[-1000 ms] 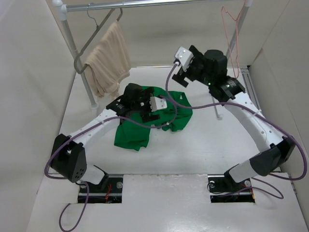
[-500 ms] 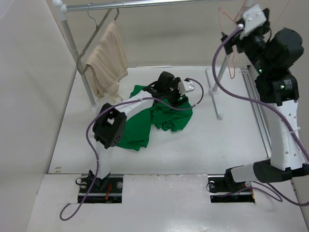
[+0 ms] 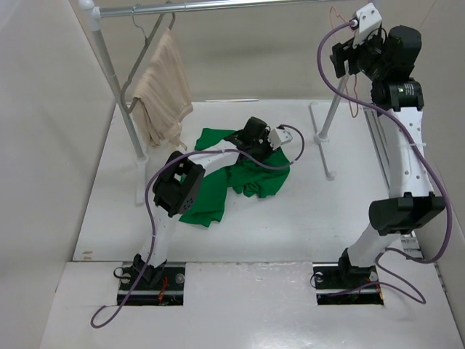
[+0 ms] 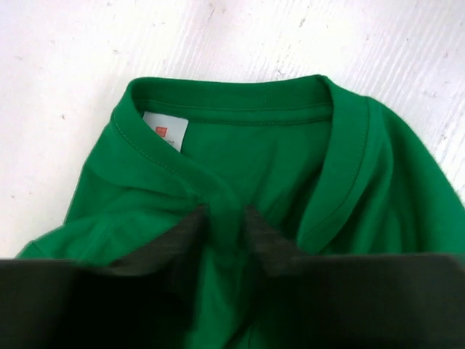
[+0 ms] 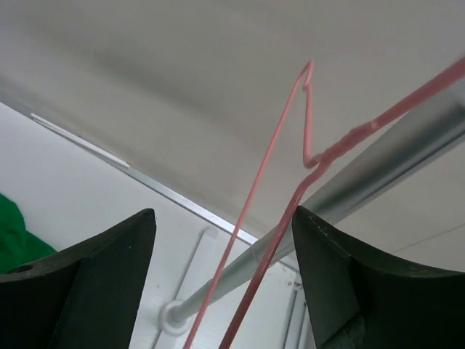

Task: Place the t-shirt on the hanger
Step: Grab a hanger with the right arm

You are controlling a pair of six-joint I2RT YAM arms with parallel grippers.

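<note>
The robot's left gripper is pinching a fold below the flat collar, so it should take the collar's label-side edge (image 4: 197, 182) and lift the neck opening for the hanger.
The bright green t-shirt (image 3: 251, 176) lies crumpled on the white table, mid-left. In the left wrist view its collar (image 4: 240, 113) with the white neck label (image 4: 166, 131) faces me. My left gripper (image 3: 270, 147) (image 4: 225, 214) is down on the cloth just below the collar, shut on a raised fold of the t-shirt. The thin pink-red wire hanger (image 3: 354, 102) (image 5: 257, 182) hangs from the rack at the back right. My right gripper (image 3: 340, 58) (image 5: 224, 211) is raised to it and stands open, both hanger wires running between its fingers, the right one close to the right finger.
A beige garment (image 3: 163, 87) hangs on a grey hanger from the rack's top rail (image 3: 218, 6) at the back left. The rack's poles (image 3: 116, 80) (image 3: 330, 109) and their feet stand on the table. Walls close in on the left, back and right.
My right arm has swung up from over the table to the hanger at the back right. My left gripper moved right to the collar and closed in on a fold.
</note>
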